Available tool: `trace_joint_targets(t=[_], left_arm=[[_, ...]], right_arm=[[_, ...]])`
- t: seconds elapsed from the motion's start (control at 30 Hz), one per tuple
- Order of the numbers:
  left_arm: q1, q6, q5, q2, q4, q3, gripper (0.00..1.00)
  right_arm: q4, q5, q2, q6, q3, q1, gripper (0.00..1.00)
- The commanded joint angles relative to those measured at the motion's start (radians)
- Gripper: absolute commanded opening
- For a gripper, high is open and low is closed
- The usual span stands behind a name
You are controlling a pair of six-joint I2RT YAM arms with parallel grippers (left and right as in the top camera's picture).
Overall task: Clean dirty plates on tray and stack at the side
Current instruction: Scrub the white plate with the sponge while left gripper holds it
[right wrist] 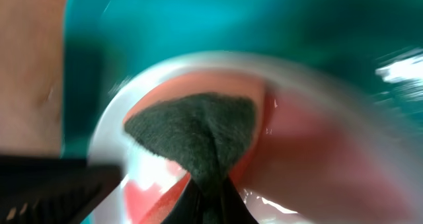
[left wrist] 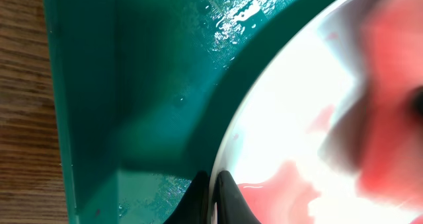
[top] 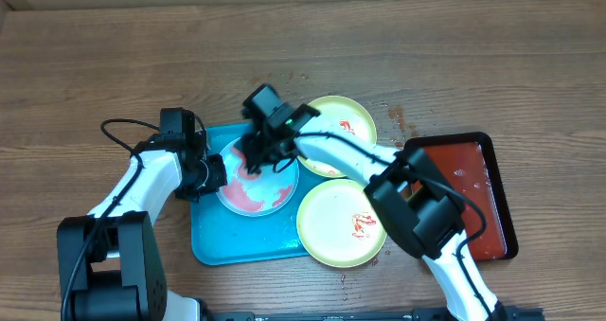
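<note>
The dark sponge will leave my right gripper near the middle of the dark red tray (top: 444,194), slightly toward the plates.
A pale blue-white plate (top: 258,194) smeared with red sauce lies on the turquoise tray (top: 220,238). My left gripper (top: 214,172) is shut on the plate's left rim (left wrist: 228,145); its fingertips (left wrist: 213,191) pinch the edge. My right gripper (top: 258,156) is shut on an orange sponge with a dark green scouring side (right wrist: 197,130) that presses on the sauce-covered plate (right wrist: 310,151). Two lime-green rimmed plates with red smears lie on the tray, both at its right edge.
A smaller dark red tray with a black rim (top: 473,190) lies at the right. Red sauce spots mark the wooden table (top: 398,120) near the far green plate. The turquoise tray's raised wall (left wrist: 59,105) is at my left gripper's left.
</note>
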Motion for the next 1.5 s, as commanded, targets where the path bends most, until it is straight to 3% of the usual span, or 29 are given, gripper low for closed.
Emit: trace_joint_targets(t=[0.0,0.4,0.6,0.83,1.17,1.47], left_arm=[[-0.001,0.027,-0.037,0.028,-0.018,-0.030,0.04],[-0.001,0.027,-0.037,0.028,-0.018,-0.030,0.04],[-0.001,0.027,-0.037,0.028,-0.017,-0.030,0.04],[-0.001,0.027,-0.029,0.028,-0.015,-0.030,0.04],[-0.001,0.019,-0.030,0.028,-0.007,-0.030,0.04],[0.000,-0.003,-0.030,0.028,0.007,-0.030,0.04]], right_arm=[[0.004,0.135,0.017,0.074,0.000,-0.055,0.04],[-0.200,0.166,0.017,0.055,0.000,-0.077,0.04],[-0.294,0.026,0.017,-0.028,0.000,-0.061,0.04],[-0.274,-0.245,0.017,-0.181,0.000,-0.015,0.04],[-0.330,-0.034,-0.011,-0.171,0.059,-0.020,0.04],[-0.531,0.200,-0.076,-0.204,0.262,-0.050,0.04]])
